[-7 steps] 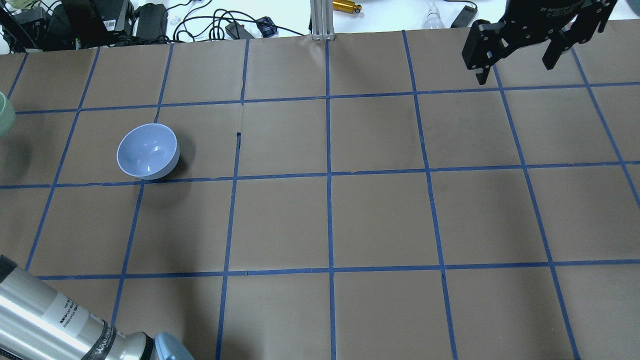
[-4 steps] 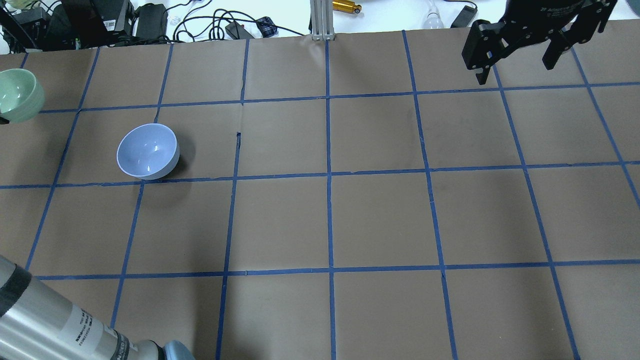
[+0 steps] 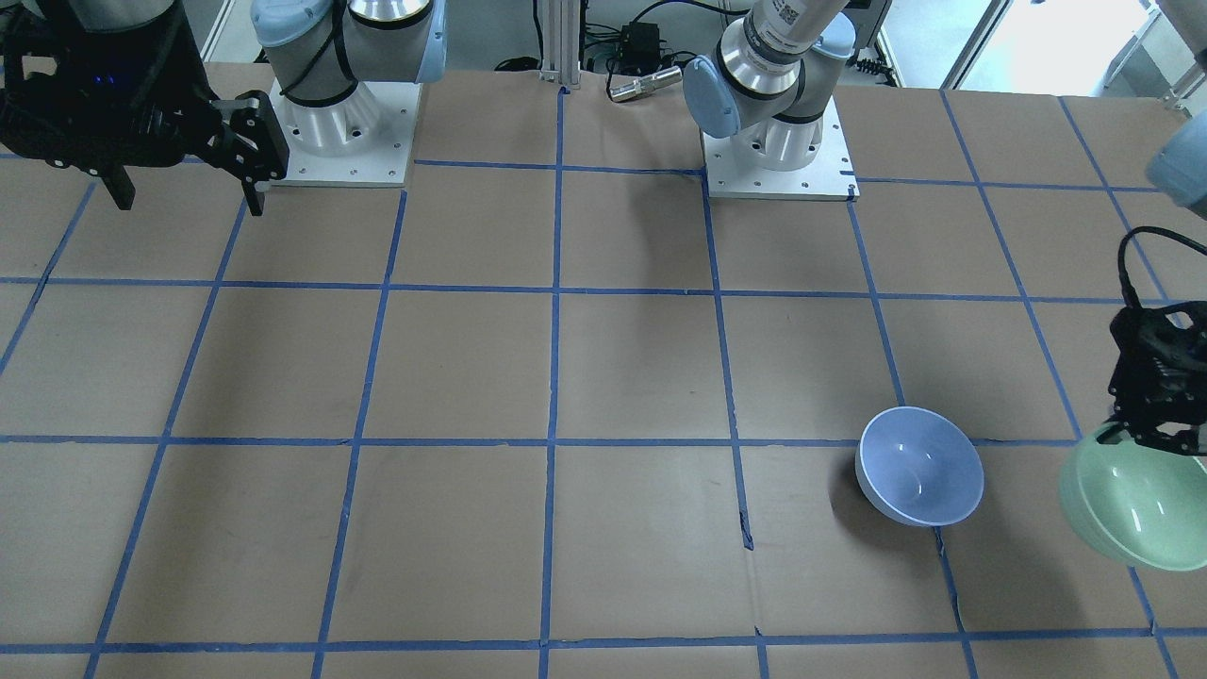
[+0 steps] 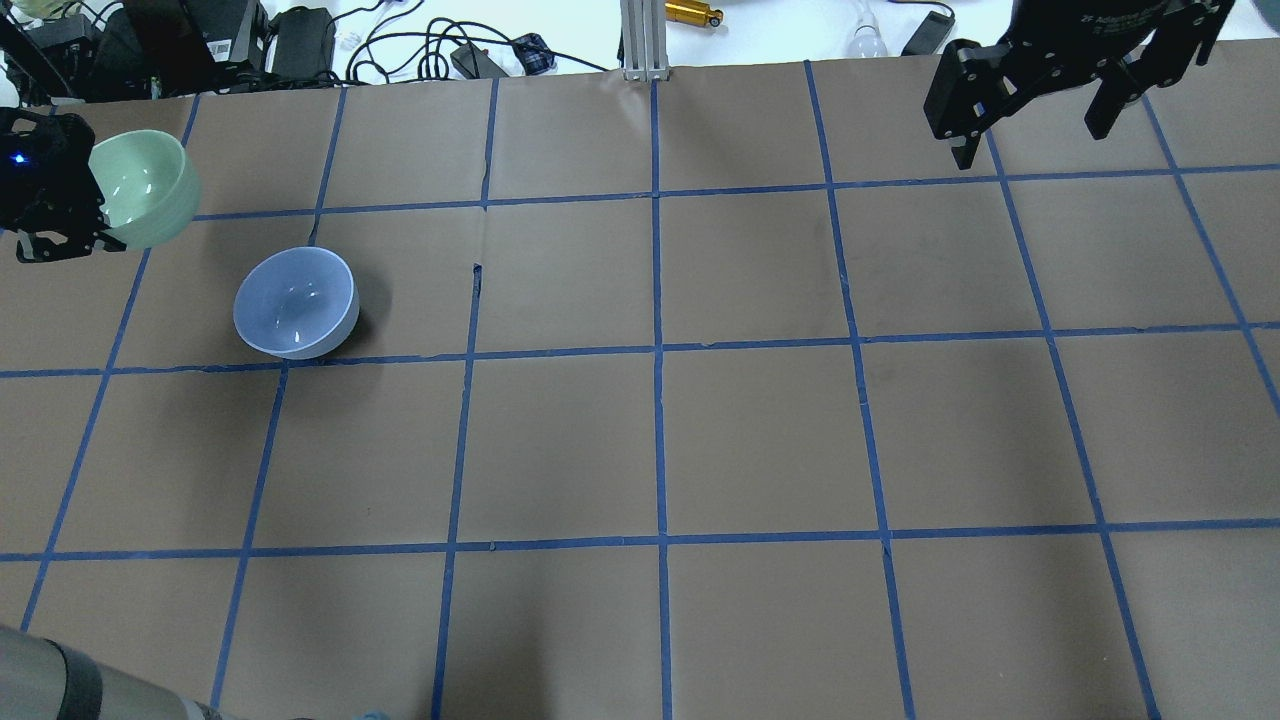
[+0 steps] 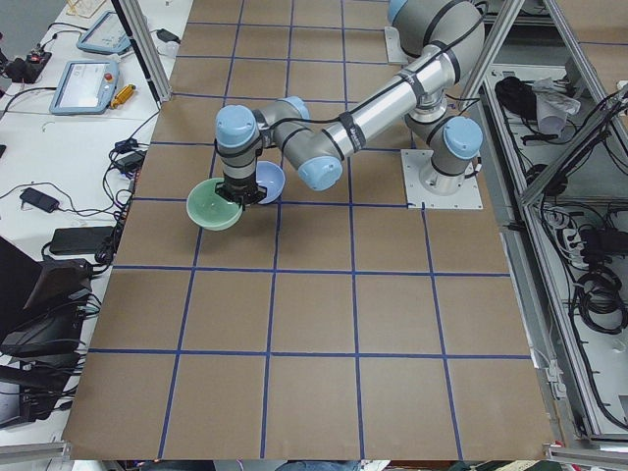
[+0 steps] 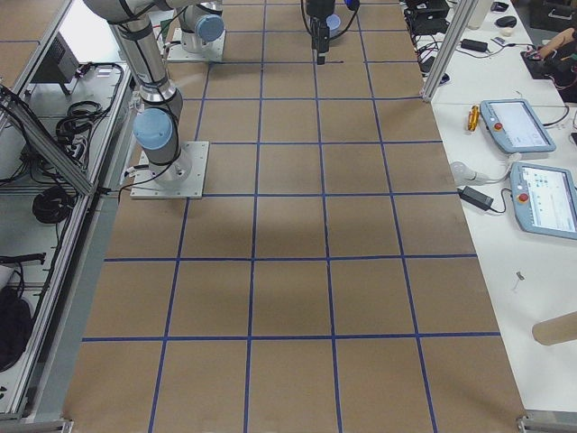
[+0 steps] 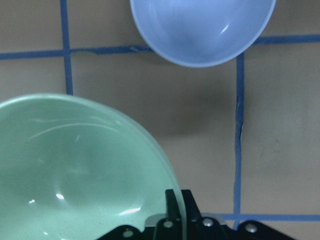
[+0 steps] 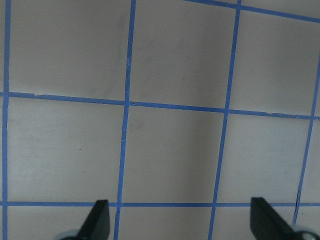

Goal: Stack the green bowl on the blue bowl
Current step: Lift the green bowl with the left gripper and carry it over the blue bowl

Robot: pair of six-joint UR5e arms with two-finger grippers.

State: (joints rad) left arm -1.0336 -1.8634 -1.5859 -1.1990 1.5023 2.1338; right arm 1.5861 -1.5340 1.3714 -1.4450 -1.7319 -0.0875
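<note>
My left gripper is going to release the green bowl, now hanging tilted above the table, inside the empty blue bowl (image 3: 922, 466) (image 7: 204, 24), so that it nests there upright.
The green bowl (image 4: 145, 188) hangs above the table, tilted, with my left gripper (image 4: 92, 205) shut on its rim. It also shows in the front view (image 3: 1136, 509) and fills the lower left of the left wrist view (image 7: 75, 175). The blue bowl (image 4: 295, 302) stands upright and empty on the brown table, a short way from the green bowl, and shows in the front view (image 3: 919, 467) and at the top of the left wrist view (image 7: 202, 27). My right gripper (image 4: 1030, 135) is open and empty, high over the far right of the table.
Cables and power bricks (image 4: 290, 45) lie along the table's far edge, beside an aluminium post (image 4: 640, 40). Both arm bases (image 3: 778, 151) stand on white plates at the robot's side. Blue tape lines (image 4: 657, 350) mark a grid on the brown table.
The green bowl, held by my left gripper, has come in from the left edge toward the blue bowl. The left arm's elbow has dropped almost out of view. The right arm has not moved.
</note>
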